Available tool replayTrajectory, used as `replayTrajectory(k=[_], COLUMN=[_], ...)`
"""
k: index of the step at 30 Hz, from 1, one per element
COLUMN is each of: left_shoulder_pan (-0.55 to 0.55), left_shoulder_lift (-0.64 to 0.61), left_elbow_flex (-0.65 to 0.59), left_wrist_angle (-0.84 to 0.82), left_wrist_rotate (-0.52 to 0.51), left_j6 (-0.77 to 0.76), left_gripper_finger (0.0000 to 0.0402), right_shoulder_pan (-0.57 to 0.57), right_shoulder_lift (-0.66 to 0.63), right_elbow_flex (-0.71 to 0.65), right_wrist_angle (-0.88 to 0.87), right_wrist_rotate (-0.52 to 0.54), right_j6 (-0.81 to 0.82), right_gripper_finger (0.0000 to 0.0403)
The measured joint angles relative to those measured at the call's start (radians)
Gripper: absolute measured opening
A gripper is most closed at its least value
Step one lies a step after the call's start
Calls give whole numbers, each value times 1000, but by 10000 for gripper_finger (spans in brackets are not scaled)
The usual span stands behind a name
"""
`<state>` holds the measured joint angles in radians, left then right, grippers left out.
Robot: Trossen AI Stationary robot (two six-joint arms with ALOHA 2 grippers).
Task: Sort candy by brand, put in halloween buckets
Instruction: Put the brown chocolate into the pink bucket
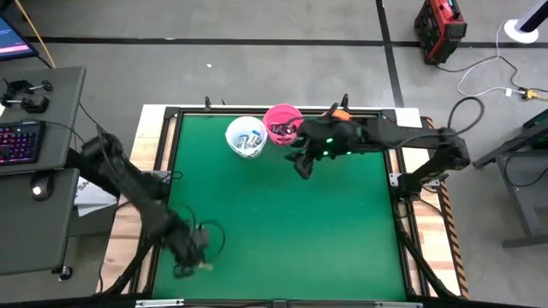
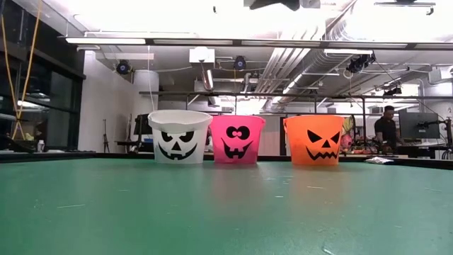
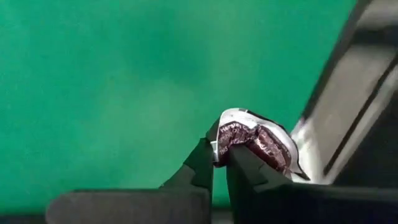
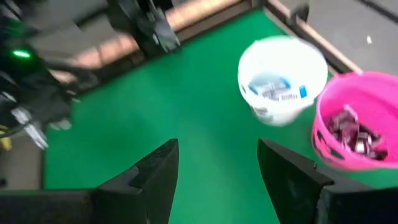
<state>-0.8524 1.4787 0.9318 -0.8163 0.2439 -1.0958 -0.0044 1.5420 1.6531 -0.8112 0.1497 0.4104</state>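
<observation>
Next, I drop the dark reddish candy from my left gripper inside the pink bucket [image 1: 283, 127], onto the matching candy there.
Three halloween buckets stand in a row at the table's far edge: white [image 2: 179, 137], pink [image 2: 237, 139] and orange [image 2: 319, 139]. From above, the white bucket [image 1: 246, 137] holds blue-and-silver candy and the pink bucket [image 1: 282, 122] holds dark reddish candy. My right arm hides most of the orange bucket [image 1: 341, 111]. My left gripper [image 1: 195, 259] is at the near left corner, shut on one dark reddish candy [image 3: 258, 142] in a silvery wrapper. My right gripper [image 1: 301, 164] hovers open just in front of the pink bucket, with nothing between its fingers [image 4: 163, 168]. My left gripper pinches the candy by one end of its crinkled wrapper [image 3: 225, 135], between the tips of its two fingers [image 3: 202, 163]. The fingers point steeply down. The rest of the candy sticks out sideways past one fingertip and looks clear of the green mat.
The green mat [image 1: 282, 222] lies bare between the two grippers. The table's black frame rail [image 3: 348, 106] runs close beside my left gripper. A desk with a keyboard [image 1: 21, 141] stands beyond the table's left edge.
</observation>
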Motion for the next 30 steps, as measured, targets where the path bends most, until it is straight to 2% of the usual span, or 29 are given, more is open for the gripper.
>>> replayTrajectory(k=[4,6,9,11,15,22,26,30], left_shoulder_pan=[131,215,360,464,672,1008,1136,1212], left_shoulder_lift=[-146,-194,-222,-213,-158,21,141,245], left_elbow_flex=[8,27,65,93,129,290,399,470], left_wrist_angle=[5,15,76,133,298,424,420,414], left_wrist_rotate=[-195,-310,-452,-498,-536,-599,-600,-585], left_j6=[3,51,214,345,594,929,1024,1053], left_gripper_finger=[3,2,1,1,1,2,10,33], right_shoulder_pan=[0,0,0,0,0,0,0,0], right_shoulder_lift=[-82,-122,-169,-193,-219,-212,-199,-195], right_elbow_flex=[0,1,1,1,1,1,1,1], right_wrist_angle=[49,73,77,74,68,36,11,-14], right_wrist_rotate=[10,34,89,142,247,412,465,506], right_j6=[0,-4,-7,-7,6,71,117,175], right_gripper_finger=[211,211,211,211,211,211,211,211])
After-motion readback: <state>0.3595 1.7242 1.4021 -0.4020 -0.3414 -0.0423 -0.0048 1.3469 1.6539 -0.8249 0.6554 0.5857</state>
